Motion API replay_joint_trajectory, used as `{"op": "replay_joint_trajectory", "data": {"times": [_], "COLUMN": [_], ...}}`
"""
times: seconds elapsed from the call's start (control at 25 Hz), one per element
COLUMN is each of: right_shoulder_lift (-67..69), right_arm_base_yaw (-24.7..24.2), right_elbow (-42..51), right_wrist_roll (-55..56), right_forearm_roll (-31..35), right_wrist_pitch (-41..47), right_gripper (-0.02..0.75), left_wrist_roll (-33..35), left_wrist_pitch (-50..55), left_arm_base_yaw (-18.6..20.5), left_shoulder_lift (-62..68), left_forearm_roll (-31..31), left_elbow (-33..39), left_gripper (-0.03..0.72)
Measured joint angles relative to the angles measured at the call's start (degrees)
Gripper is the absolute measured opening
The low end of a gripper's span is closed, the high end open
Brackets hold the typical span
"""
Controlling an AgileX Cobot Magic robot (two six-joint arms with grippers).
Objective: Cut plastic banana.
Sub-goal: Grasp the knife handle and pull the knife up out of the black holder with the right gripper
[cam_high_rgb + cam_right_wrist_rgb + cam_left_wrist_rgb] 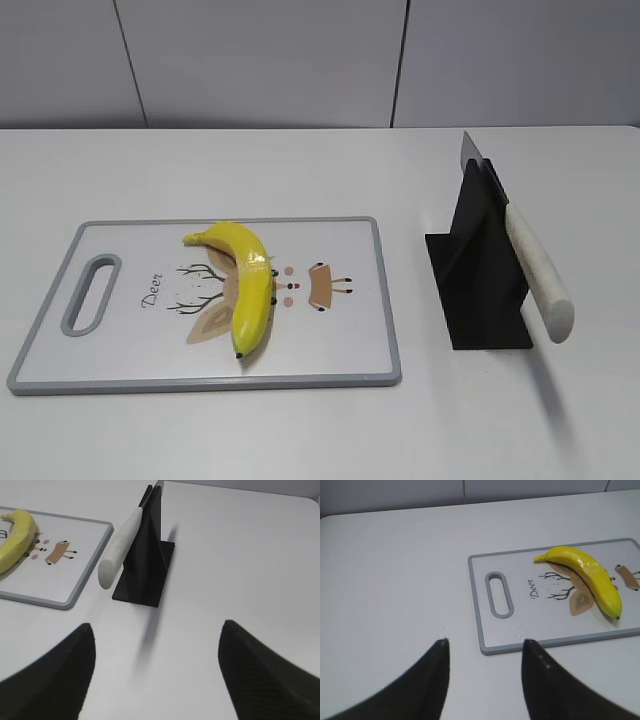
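The knife's handle sticks out of the black stand. Next, my right gripper will go to the middle of the knife's white handle [551, 300] [111, 566] and close there.
The plastic banana [245, 285] lies whole on a white cutting board [120, 350] with a grey rim and a deer drawing. It also shows in the left wrist view [587, 577] and at the left edge of the right wrist view [15, 537]. A knife with a white handle [538, 270] rests in a black stand [478, 280]; the handle points toward me [117, 547]. My left gripper [485, 645] is open and empty, over the table near the board's handle corner. My right gripper [157, 630] is open wide and empty, in front of the stand. Neither gripper shows in the exterior view.
The cutting board [520, 645] has a slot handle [499, 594] at its left end. The stand's flat black base [145, 580] lies on the white table [300, 430]. A grey panelled wall runs along the table's far edge.
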Motion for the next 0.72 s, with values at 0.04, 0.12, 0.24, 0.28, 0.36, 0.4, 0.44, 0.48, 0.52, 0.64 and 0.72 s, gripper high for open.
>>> {"op": "replay_joint_trajectory", "data": {"times": [0.04, 0.12, 0.24, 0.28, 0.36, 0.4, 0.44, 0.48, 0.52, 0.64, 0.72], "right_shoulder_lift": [0.0, 0.0, 0.0, 0.0, 0.0, 0.0, 0.0, 0.0, 0.0, 0.0, 0.0], "right_arm_base_yaw": [0.0, 0.0, 0.0, 0.0, 0.0, 0.0, 0.0, 0.0, 0.0, 0.0, 0.0], "right_elbow": [0.0, 0.0, 0.0, 0.0, 0.0, 0.0, 0.0, 0.0, 0.0, 0.0, 0.0], "right_wrist_roll": [0.0, 0.0, 0.0, 0.0, 0.0, 0.0, 0.0, 0.0, 0.0, 0.0, 0.0], "right_forearm_roll": [0.0, 0.0, 0.0, 0.0, 0.0, 0.0, 0.0, 0.0, 0.0, 0.0, 0.0], "right_wrist_pitch": [0.0, 0.0, 0.0, 0.0, 0.0, 0.0, 0.0, 0.0, 0.0, 0.0, 0.0], "right_gripper": [0.581, 0.581, 0.581, 0.581, 0.581, 0.581, 0.581, 0.581, 0.581, 0.581, 0.581], "left_wrist_roll": [-0.1, -0.8, -1.7, -1.8, -1.9, -1.9, -1.9, -2.0, -2.0, -2.1, -2.1], "left_wrist_pitch": [0.0, 0.0, 0.0, 0.0, 0.0, 0.0, 0.0, 0.0, 0.0, 0.0, 0.0], "left_arm_base_yaw": [0.0, 0.0, 0.0, 0.0, 0.0, 0.0, 0.0, 0.0, 0.0, 0.0, 0.0], "left_shoulder_lift": [0.0, 0.0, 0.0, 0.0, 0.0, 0.0, 0.0, 0.0, 0.0, 0.0, 0.0], "left_forearm_roll": [-0.1, -0.1, -0.1, -0.1, -0.1, -0.1, 0.0, 0.0, 0.0, 0.0, 0.0], "left_elbow": [0.0, 0.0, 0.0, 0.0, 0.0, 0.0, 0.0, 0.0, 0.0, 0.0, 0.0], "left_gripper": [0.499, 0.551, 0.576, 0.579, 0.582, 0.582, 0.582, 0.582, 0.583, 0.583, 0.583]}}
